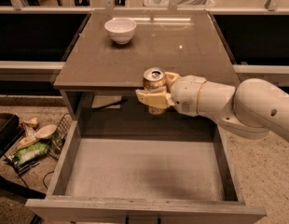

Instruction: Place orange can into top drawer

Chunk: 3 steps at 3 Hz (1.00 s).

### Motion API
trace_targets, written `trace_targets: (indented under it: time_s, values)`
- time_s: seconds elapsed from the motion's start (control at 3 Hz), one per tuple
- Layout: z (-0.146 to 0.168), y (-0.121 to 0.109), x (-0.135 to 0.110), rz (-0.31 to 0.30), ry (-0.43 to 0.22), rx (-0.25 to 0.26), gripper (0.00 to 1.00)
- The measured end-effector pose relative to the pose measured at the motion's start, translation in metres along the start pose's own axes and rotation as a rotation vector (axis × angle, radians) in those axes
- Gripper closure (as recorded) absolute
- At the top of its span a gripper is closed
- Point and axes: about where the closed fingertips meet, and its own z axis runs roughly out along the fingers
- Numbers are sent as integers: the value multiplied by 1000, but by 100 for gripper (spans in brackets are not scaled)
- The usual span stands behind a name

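My gripper is going to put the orange can down on the back part of the top drawer's grey bottom point(141, 147), midway between its sides.
The orange can point(154, 82) is upright, with its silver top and pull tab showing, held between the cream fingers point(149, 98) of my gripper point(156, 88). The gripper is shut on the can. It holds the can in the air at the front edge of the countertop point(107, 64), above the back part of the open top drawer point(144, 169). The drawer is pulled far out, and its flat grey bottom shows with nothing in it. My white arm point(237, 104) reaches in from the right.
A white bowl point(120, 30) stands at the back left of the countertop. Bags and clutter point(28, 143) lie on the floor left of the drawer. The drawer's front panel point(144, 211) is nearest the camera. Dark cabinets stand on both sides.
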Motion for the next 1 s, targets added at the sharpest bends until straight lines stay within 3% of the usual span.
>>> trace_targets:
  time_s: [0.33, 0.67, 1.0]
  values:
    - [12, 3, 40, 40, -23, -8, 100]
    - [37, 4, 102, 78, -47, -76, 100]
    - [60, 13, 150, 71, -41, -163, 100]
